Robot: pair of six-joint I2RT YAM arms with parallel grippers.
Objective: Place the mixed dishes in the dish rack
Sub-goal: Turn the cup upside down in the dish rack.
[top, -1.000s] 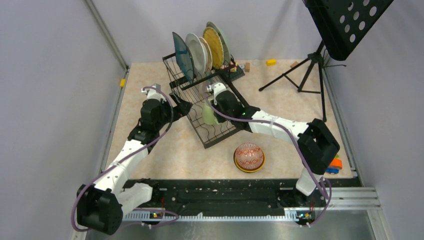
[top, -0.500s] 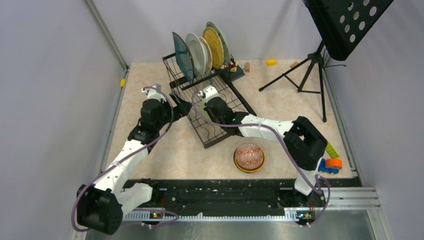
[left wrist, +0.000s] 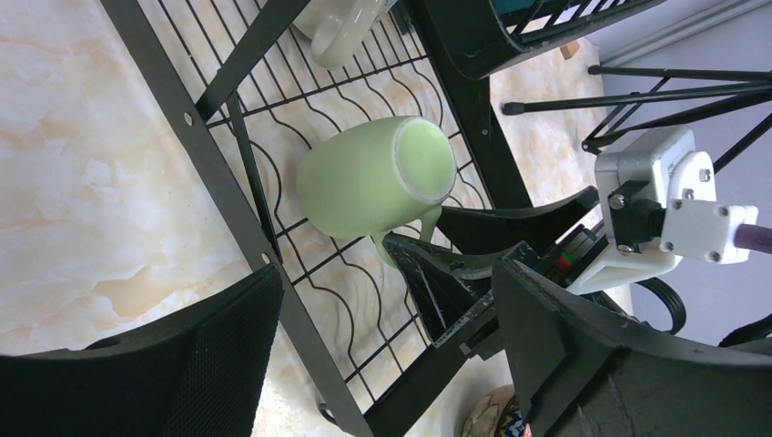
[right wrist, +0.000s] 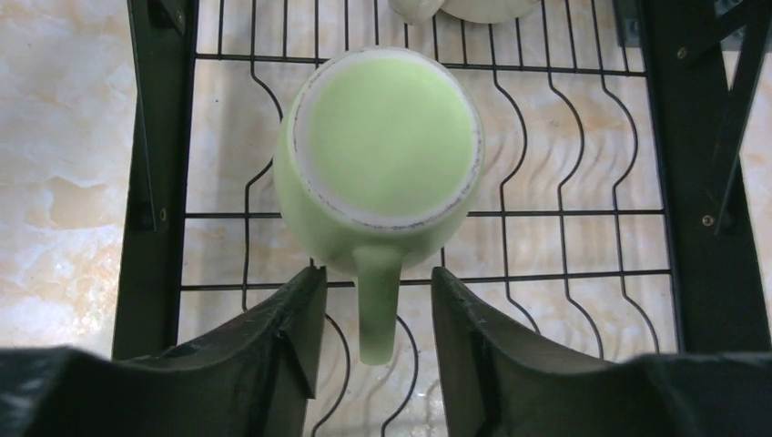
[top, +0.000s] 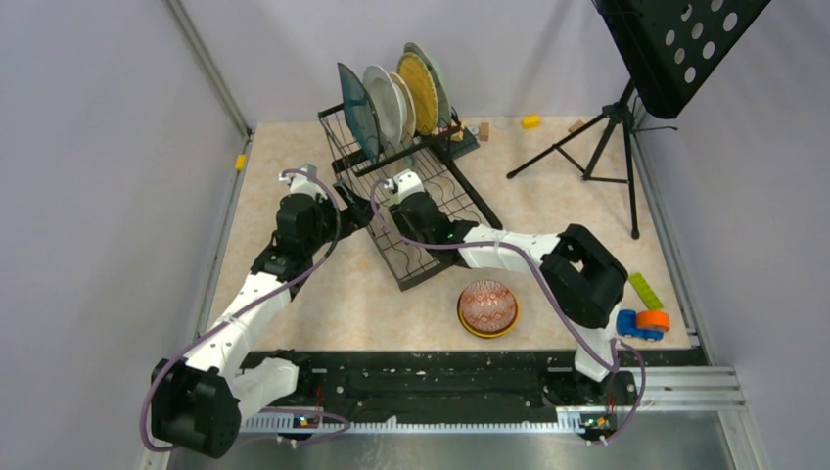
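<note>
My right gripper will take the light-green mug by its handle [right wrist: 377, 314] and move it next to the cream mug, because it stands upside down in the middle of the tray, apart from that mug.
A light-green mug [right wrist: 382, 155] stands upside down in the flat tray of the black wire dish rack [top: 431, 257], bottom towards the camera, also seen in the left wrist view [left wrist: 373, 177]. My right gripper [right wrist: 378, 278] is open, its fingers either side of the mug's handle with a gap on each side. In the top view the right gripper [top: 396, 201] hides the mug. My left gripper [left wrist: 387, 273] is open and empty at the rack's left rail [top: 357, 211]. A cream mug [left wrist: 341, 27] sits farther back in the tray. Several plates [top: 391, 98] stand in the raised section. Stacked bowls [top: 487, 306] rest on the table.
A black tripod music stand [top: 597, 137] stands at the back right. A blue toy car [top: 641, 323] and a green block [top: 644, 290] lie at the right edge. Yellow blocks [top: 530, 121] lie behind the rack and at the left wall [top: 240, 162].
The right gripper carried the green mug leftward and farther into the tray, then spread its fingers off the handle. The left arm stayed put.
</note>
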